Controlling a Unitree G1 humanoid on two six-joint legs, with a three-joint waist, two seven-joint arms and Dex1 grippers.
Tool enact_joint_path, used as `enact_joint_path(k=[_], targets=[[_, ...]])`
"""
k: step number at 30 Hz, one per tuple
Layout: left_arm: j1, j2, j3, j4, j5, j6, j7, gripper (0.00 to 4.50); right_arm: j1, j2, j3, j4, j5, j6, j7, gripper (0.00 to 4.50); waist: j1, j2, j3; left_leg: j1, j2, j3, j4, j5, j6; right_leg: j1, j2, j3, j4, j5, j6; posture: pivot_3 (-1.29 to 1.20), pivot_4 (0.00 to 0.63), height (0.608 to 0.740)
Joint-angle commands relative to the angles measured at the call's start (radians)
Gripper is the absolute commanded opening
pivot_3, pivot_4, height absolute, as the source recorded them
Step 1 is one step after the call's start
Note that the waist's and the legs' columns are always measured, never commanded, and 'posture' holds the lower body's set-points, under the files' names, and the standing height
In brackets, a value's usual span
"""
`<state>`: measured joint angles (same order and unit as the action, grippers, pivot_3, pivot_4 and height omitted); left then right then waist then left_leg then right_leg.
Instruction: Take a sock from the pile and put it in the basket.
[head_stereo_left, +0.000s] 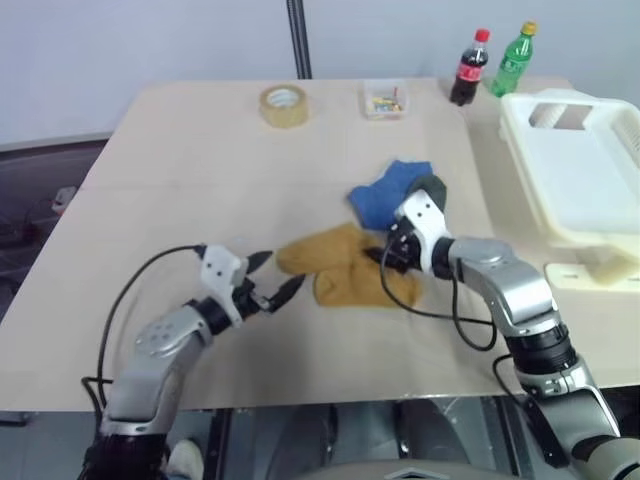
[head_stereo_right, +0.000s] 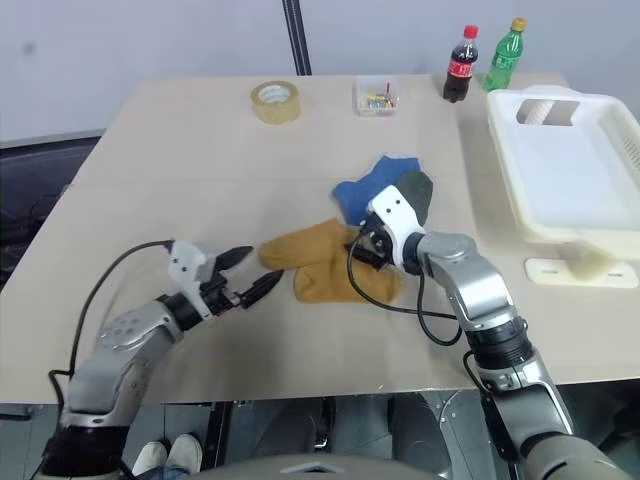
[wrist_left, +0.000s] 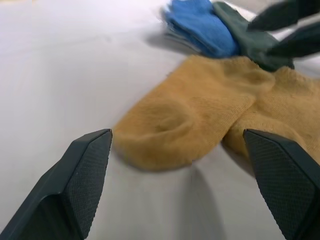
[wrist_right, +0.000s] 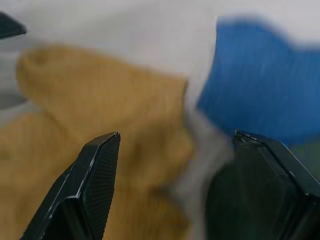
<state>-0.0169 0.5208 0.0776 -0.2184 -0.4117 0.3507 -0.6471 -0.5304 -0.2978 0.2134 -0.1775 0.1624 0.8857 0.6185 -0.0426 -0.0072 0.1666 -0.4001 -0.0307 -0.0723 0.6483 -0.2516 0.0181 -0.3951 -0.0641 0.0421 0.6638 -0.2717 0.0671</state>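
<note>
The upper mustard sock lies slanted across the lower sock, so the robot's right gripper will take the upper cuff (head_stereo_left: 372, 243) and its left gripper the toe to line them up.
The mustard-yellow sock (head_stereo_left: 345, 265) lies flat in the middle of the table, at the near edge of the pile, which also holds a blue sock (head_stereo_left: 390, 190) and a dark grey-green sock (head_stereo_left: 432, 188). My right gripper (head_stereo_left: 385, 255) hangs open just over the mustard sock's right part, close to the blue sock (wrist_right: 255, 75), holding nothing. My left gripper (head_stereo_left: 280, 275) is open and points at the sock's left tip (wrist_left: 165, 135), a little short of it. The white basket (head_stereo_left: 600, 215) stands at the table's right edge.
At the back of the table are a tape roll (head_stereo_left: 283, 105), a small clear box (head_stereo_left: 385, 100), a cola bottle (head_stereo_left: 468, 68) and a green bottle (head_stereo_left: 515, 60). A flat white piece (head_stereo_left: 590, 272) lies in front of the basket.
</note>
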Motion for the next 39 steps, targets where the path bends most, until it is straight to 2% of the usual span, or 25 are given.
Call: enact_joint_path(k=[1, 5, 6, 8, 11, 12, 13, 14, 20, 23, 27, 28, 33, 36, 39], targets=[[-0.042, -0.003, -0.018, 0.045, 0.019, 0.007, -0.012, 4.5, -0.003, 0.013, 0.002, -0.035, 0.026, 0.019, -0.012, 3.68, 0.001, 0.0, 0.0, 0.0, 0.0, 0.0, 0.0, 0.0, 0.0, 0.0, 0.0, 0.0, 0.0, 0.0, 0.0, 0.0, 0.15, 0.738], [-0.061, 0.001, -0.03, 0.081, 0.043, -0.01, -0.03, 4.5, -0.002, 0.023, 0.011, -0.016, 0.022, 0.014, -0.028, 3.68, 0.004, 0.0, 0.0, 0.0, 0.0, 0.0, 0.0, 0.0, 0.0, 0.0, 0.0, 0.0, 0.0, 0.0, 0.0, 0.0, 0.15, 0.738], [-0.062, 0.001, -0.031, 0.087, 0.047, -0.016, -0.035, 4.5, -0.003, 0.026, 0.011, -0.014, 0.022, 0.016, -0.032, 3.11, 0.003, 0.0, 0.0, 0.0, 0.0, 0.0, 0.0, 0.0, 0.0, 0.0, 0.0, 0.0, 0.0, 0.0, 0.0, 0.0, 0.15, 0.738], [-0.065, -0.002, -0.033, 0.096, 0.053, -0.023, -0.042, 4.5, -0.003, 0.031, 0.013, -0.008, 0.022, 0.024, -0.038, 2.36, 0.004, 0.0, 0.0, 0.0, 0.0, 0.0, 0.0, 0.0, 0.0, 0.0, -0.001, 0.0, 0.0, 0.0, 0.0, 0.0, 0.15, 0.738], [-0.061, -0.004, -0.034, 0.099, 0.057, -0.033, -0.047, 4.5, 0.003, 0.033, 0.02, -0.004, 0.024, 0.029, -0.04, 0.9, 0.004, 0.0, 0.0, 0.0, 0.0, -0.001, 0.0, 0.0, 0.0, 0.0, -0.001, 0.0, 0.0, 0.0, 0.0, 0.0, 0.15, 0.738], [-0.059, -0.004, -0.034, 0.097, 0.057, -0.034, -0.047, 4.5, 0.004, 0.034, 0.021, -0.004, 0.025, 0.032, -0.041, 0.72, 0.004, 0.0, 0.0, 0.0, 0.0, -0.001, 0.0, 0.0, 0.0, 0.0, -0.001, 0.0, 0.0, 0.0, 0.0, 0.0, 0.15, 0.738], [-0.055, -0.006, -0.033, 0.094, 0.057, -0.035, -0.048, 4.5, 0.006, 0.034, 0.023, -0.004, 0.025, 0.033, -0.041, 0.22, 0.004, 0.0, 0.0, 0.0, 0.0, -0.001, 0.001, 0.0, 0.0, 0.0, -0.001, 0.0, 0.0, 0.0, 0.0, 0.0, 0.15, 0.738], [-0.05, -0.007, -0.033, 0.091, 0.058, -0.035, -0.048, 4.5, 0.006, 0.034, 0.026, -0.002, 0.025, 0.034, -0.042, 0.07, 0.004, 0.0, 0.0, 0.0, 0.0, -0.001, 0.001, 0.0, 0.0, 0.0, -0.001, 0.0, 0.0, 0.0, 0.0, 0.0, 0.15, 0.738], [-0.031, -0.008, -0.032, 0.08, 0.065, -0.044, -0.048, 4.5, -0.005, 0.028, 0.034, 0.021, 0.016, 0.003, -0.038, 0.07, 0.004, 0.0, 0.0, 0.0, 0.0, -0.001, 0.001, 0.0, 0.0, 0.0, -0.001, 0.0, 0.0, 0.0, 0.0, 0.0, 0.15, 0.738], [-0.026, -0.005, -0.029, 0.079, 0.067, -0.048, -0.047, 4.5, -0.028, 0.021, 0.013, 0.029, 0.014, -0.02, -0.042, 0.86, 0.004, 0.0, 0.0, 0.0, 0.0, -0.001, 0.001, 0.0, 0.0, 0.0, -0.001, 0.0, 0.0, 0.0, 0.0, 0.0, 0.15, 0.738], [-0.018, -0.006, -0.028, 0.079, 0.069, -0.054, -0.048, 4.5, -0.045, 0.016, 0.001, 0.057, 0.007, -0.027, -0.055, 2.85, 0.004, 0.0, 0.0, 0.0, 0.0, -0.001, 0.001, 0.0, 0.0, 0.0, -0.001, 0.0, 0.0, 0.0, 0.0, 0.0, 0.15, 0.738], [-0.017, -0.007, -0.03, 0.08, 0.071, -0.056, -0.048, 4.5, -0.045, 0.013, 0.006, 0.071, 0.001, -0.036, -0.057, 3.16, 0.004, 0.0, 0.0, 0.0, 0.0, -0.001, 0.001, 0.0, 0.0, 0.0, -0.001, 0.0, 0.0, 0.0, 0.0, 0.0, 0.15, 0.738], [-0.02, -0.01, -0.038, 0.085, 0.079, -0.061, -0.053, 4.5, -0.044, 0.014, 0.037, 0.121, -0.014, -0.067, -0.052, 3.16, 0.004, 0.0, 0.0, 0.0, 0.0, -0.001, 0.001, 0.0, 0.0, 0.0, -0.001, 0.0, 0.0, 0.0, 0.0, 0.0, 0.15, 0.738], [-0.023, -0.01, -0.038, 0.088, 0.082, -0.064, -0.055, 4.5, -0.044, 0.02, 0.043, 0.128, -0.011, -0.081, -0.046, 2.31, 0.004, 0.0, 0.0, 0.0, 0.0, -0.001, 0.001, 0.0, 0.0, 0.0, -0.001, 0.0, 0.0, 0.0, 0.0, 0.0, 0.15, 0.738], [-0.022, -0.009, -0.038, 0.088, 0.084, -0.067, -0.056, 4.5, -0.044, 0.024, 0.046, 0.126, -0.01, -0.086, -0.044, 0.85, 0.004, 0.0, 0.0, 0.0, 0.0, -0.001, 0.001, 0.0, 0.0, 0.0, -0.001, 0.0, 0.0, 0.0, 0.0, 0.0, 0.15, 0.738]])
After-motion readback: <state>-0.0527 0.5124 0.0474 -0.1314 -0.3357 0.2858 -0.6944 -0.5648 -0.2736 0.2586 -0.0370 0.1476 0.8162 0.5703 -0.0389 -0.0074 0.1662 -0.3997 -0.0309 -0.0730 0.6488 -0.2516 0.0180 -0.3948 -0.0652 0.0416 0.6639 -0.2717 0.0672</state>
